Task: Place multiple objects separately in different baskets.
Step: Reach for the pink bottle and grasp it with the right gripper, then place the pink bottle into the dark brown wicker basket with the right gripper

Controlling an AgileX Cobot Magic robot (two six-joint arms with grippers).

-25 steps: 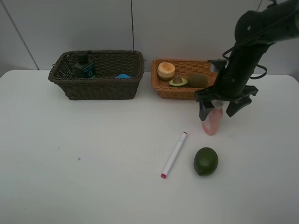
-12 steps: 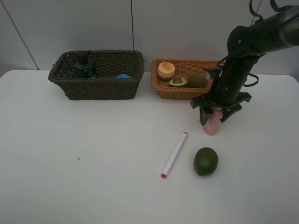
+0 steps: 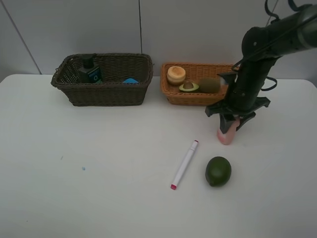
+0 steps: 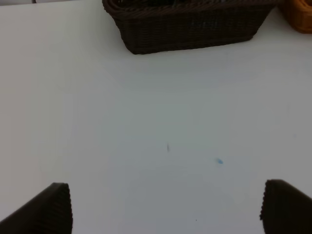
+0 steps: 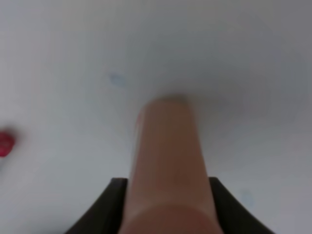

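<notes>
My right gripper needs to let go of the pink bottle inside the dark basket (image 3: 137, 79), next to the blue eraser toward the tan basket.
My right gripper (image 3: 231, 122) is shut on the pink bottle (image 3: 225, 135), which stands upright on the table in front of the tan basket (image 3: 190, 98). In the right wrist view the bottle (image 5: 165, 156) fills the gap between the fingers (image 5: 111, 200). The white-pink marker (image 3: 184, 164) and the green lime (image 3: 218, 171) lie on the table nearer the front. The tan basket holds the bread bun (image 3: 176, 74), avocado half (image 3: 188, 87) and kiwi (image 3: 209, 85). The dark basket (image 3: 106, 94) holds the pump bottle (image 3: 90, 70) and blue eraser (image 3: 131, 81). My left gripper (image 4: 165, 209) is open over bare table.
The dark basket's front wall (image 4: 190, 34) shows far ahead in the left wrist view. The marker's red cap (image 5: 5, 144) shows at the edge of the right wrist view. A grey wall stands behind the baskets.
My right gripper came down over the pink bottle and its jaws closed in from wide open onto the bottle. The other things have not moved.
</notes>
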